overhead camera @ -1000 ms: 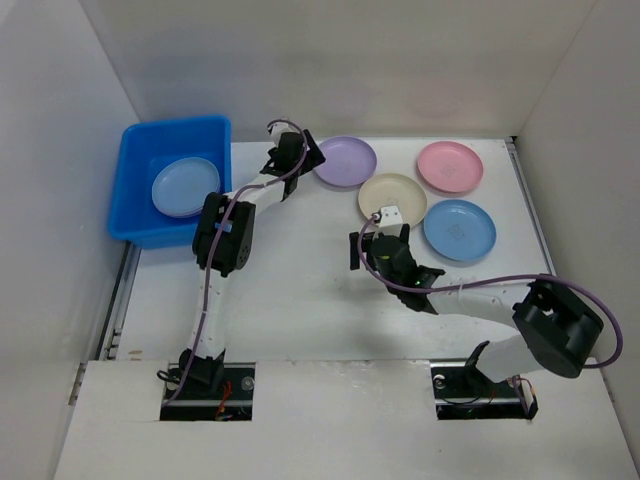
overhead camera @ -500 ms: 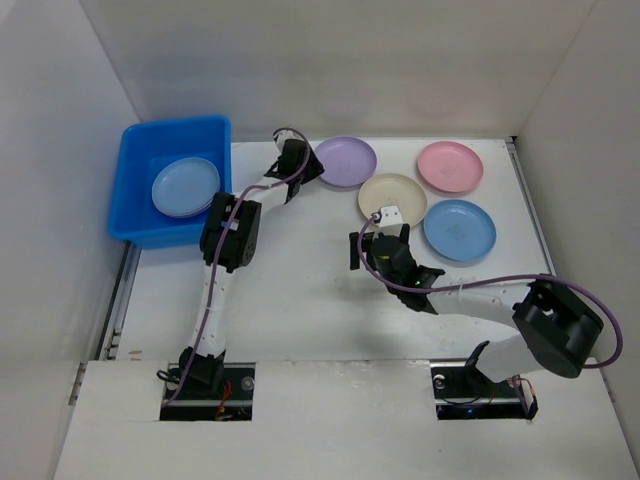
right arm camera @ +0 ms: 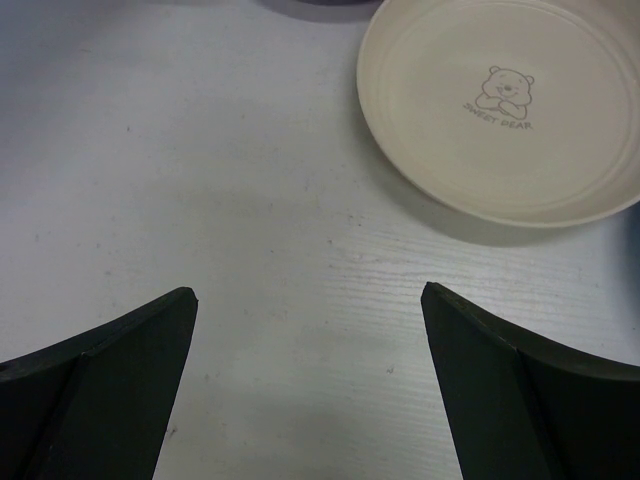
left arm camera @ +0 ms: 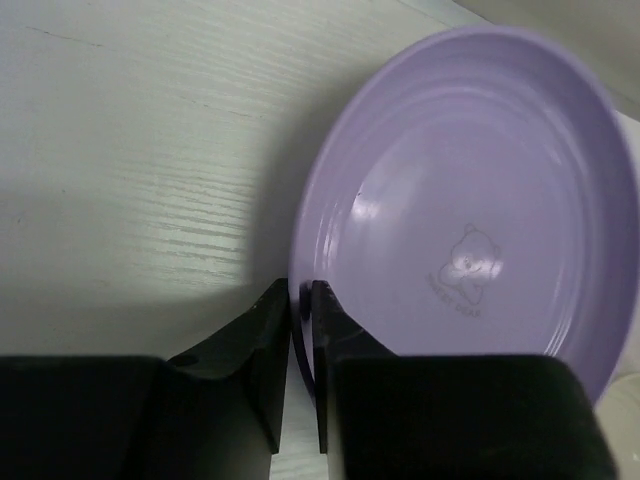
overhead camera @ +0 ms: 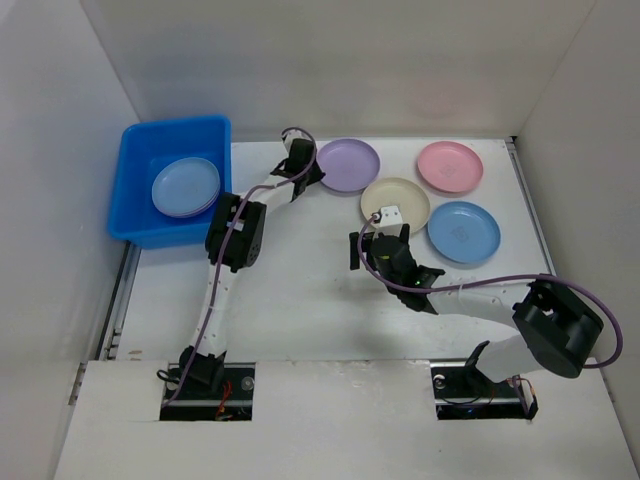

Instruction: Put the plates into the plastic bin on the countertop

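Next, my left gripper lets go of the purple plate on top of the pale blue plate (overhead camera: 184, 185) in the bin.
A purple plate (overhead camera: 348, 164) lies on the white countertop (overhead camera: 300, 300). My left gripper (overhead camera: 312, 170) is shut on its left rim; in the left wrist view the two fingers pinch the edge of the purple plate (left arm camera: 470, 200) at the gripper (left arm camera: 300, 292). The blue plastic bin (overhead camera: 175, 124) at the far left holds a pale blue plate (overhead camera: 186, 186). Cream (overhead camera: 395, 198), pink (overhead camera: 450, 166) and blue (overhead camera: 463, 231) plates lie to the right. My right gripper (overhead camera: 380, 236) stands open and empty just short of the cream plate (right arm camera: 505, 100), with bare counter between its fingers at the gripper (right arm camera: 309, 290).
White walls close in the counter at the back and on both sides. The bin stands against the left wall. The left arm stretches from its base up past the bin's right side; the right arm lies across the lower right of the counter.
My left gripper slid right to the purple plate's rim and closed on it; the plate shifted a little to the right. The right arm stayed still.
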Available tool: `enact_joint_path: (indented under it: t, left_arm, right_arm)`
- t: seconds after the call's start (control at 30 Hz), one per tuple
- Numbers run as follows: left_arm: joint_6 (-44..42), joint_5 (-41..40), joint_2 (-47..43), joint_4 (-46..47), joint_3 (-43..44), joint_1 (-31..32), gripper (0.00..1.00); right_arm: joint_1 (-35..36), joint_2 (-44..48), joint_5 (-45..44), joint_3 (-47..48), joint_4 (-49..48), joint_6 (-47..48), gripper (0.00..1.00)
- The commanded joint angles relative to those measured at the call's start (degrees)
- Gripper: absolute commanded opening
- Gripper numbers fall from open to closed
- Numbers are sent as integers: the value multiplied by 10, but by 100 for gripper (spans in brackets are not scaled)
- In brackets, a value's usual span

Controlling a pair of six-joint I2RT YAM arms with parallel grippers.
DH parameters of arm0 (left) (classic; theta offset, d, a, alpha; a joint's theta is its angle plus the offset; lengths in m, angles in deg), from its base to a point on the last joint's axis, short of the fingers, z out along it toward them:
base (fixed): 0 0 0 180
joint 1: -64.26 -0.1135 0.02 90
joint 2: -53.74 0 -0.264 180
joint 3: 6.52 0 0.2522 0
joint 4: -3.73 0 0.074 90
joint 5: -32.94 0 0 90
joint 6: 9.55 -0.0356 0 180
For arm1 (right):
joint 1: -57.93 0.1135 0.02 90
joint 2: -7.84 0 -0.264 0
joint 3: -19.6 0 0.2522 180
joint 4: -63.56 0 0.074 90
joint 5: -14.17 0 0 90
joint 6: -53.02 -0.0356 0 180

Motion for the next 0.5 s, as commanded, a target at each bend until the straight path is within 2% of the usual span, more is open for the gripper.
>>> enact_joint_path:
  t: [0.0, 0.17, 0.37, 0.47]
  left_arm:
    - [-32, -15, -8, -66, 4, 5, 8]
    - [-62, -39, -90, -64, -80, -1, 0]
    - [-134, -81, -221, -54, -194, 2, 0]
    - [-151, -82, -288, -61, -220, 1, 1]
  right_arm:
    - [6, 9, -5, 20, -19, 1, 100]
    - [6, 4, -5, 24, -18, 1, 100]
    - [13, 4, -8, 28, -16, 2, 100]
    - [16, 3, -8, 30, -16, 3, 100]
